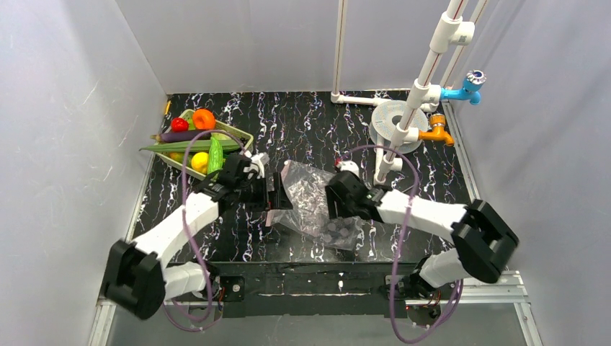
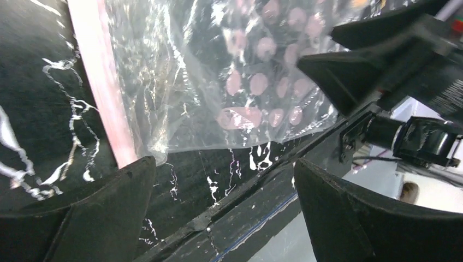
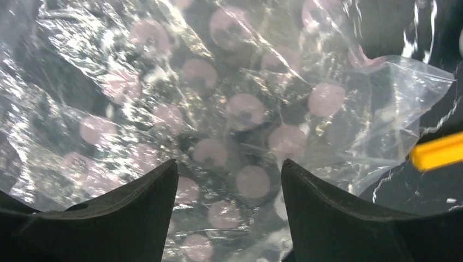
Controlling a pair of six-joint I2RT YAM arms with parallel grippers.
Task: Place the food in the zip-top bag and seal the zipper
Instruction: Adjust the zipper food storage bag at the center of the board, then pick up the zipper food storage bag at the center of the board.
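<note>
My left gripper will grab the middle of the zip-top bag's pinkish zipper (image 1: 283, 175) (image 2: 97, 54), taking its top layer to lift the bag open.
The clear zip-top bag (image 1: 313, 205) with whitish dots lies crumpled and flat on the black marbled table, between my two grippers. Its pinkish zipper (image 2: 104, 82) runs along its left edge. My left gripper (image 1: 277, 196) (image 2: 224, 164) is open at that zipper edge, with only the table between its fingers. My right gripper (image 1: 336, 204) (image 3: 229, 162) hangs open just over the dotted film (image 3: 218, 98), and no pinch on it shows. The food sits in a pale green basket (image 1: 243, 135) at the back left: a red piece (image 1: 179, 124), an orange one (image 1: 204, 118), a purple eggplant (image 1: 180, 135), a green cucumber (image 1: 215, 155) and a yellow piece (image 1: 199, 161).
A white pipe frame (image 1: 432, 65) with a blue tap (image 1: 467, 90) and an orange tap (image 1: 438, 135) stands at the back right over a round grey disc (image 1: 385, 119). The table's front edge (image 2: 240, 207) runs just below the left gripper. A yellow-orange bar (image 3: 437, 153) shows beside the bag.
</note>
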